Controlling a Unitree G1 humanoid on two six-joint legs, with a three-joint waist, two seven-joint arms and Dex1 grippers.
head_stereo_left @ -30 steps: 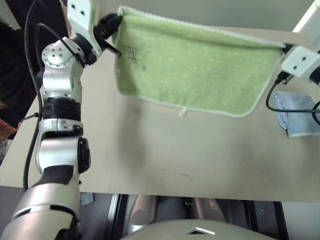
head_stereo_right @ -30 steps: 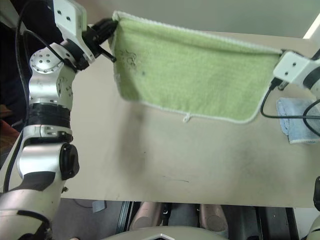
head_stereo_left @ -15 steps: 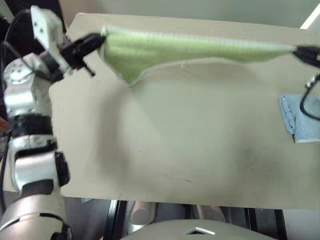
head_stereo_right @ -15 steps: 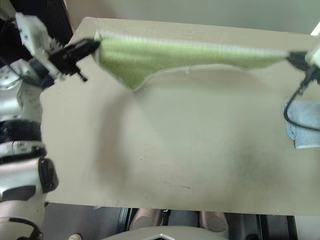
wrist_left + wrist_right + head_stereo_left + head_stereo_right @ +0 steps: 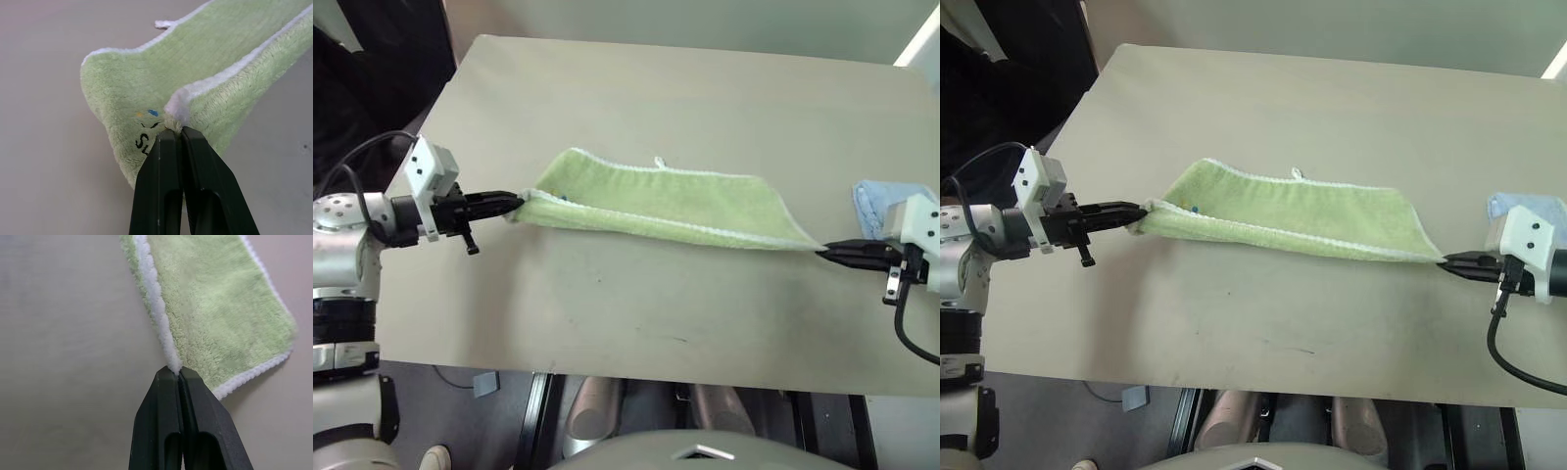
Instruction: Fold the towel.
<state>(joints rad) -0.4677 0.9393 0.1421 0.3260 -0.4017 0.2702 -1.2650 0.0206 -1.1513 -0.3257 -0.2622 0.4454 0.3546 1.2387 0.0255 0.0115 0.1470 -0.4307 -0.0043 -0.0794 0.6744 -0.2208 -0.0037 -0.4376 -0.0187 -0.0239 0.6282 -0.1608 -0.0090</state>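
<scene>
My right gripper is going to release the light green towel corner it holds on the towel's far corner [image 5: 763, 180] [image 5: 289, 335] that is nearest the light blue towel.
The light green towel [image 5: 656, 201] with whitish edging stretches across the middle of the beige table, its far part lying on the tabletop and its near edge held taut. My left gripper [image 5: 514, 205] is shut on the towel's left near corner [image 5: 177, 110], beside a small dark logo [image 5: 143, 141]. My right gripper [image 5: 824, 254] is shut on the right near corner [image 5: 173, 364]. Both grippers sit low, near the tabletop, at the towel's two ends. A small white loop [image 5: 659, 162] sticks out from the far edge.
A smaller light blue folded towel [image 5: 876, 204] lies at the table's right edge, just behind my right gripper. Bare table [image 5: 636, 313] spreads in front of the green towel up to the near edge. A black cable [image 5: 913, 338] hangs from the right wrist.
Both grippers have come down and back toward me with the towel. It hung spread in the air a second ago; now its far part lies on the table.
</scene>
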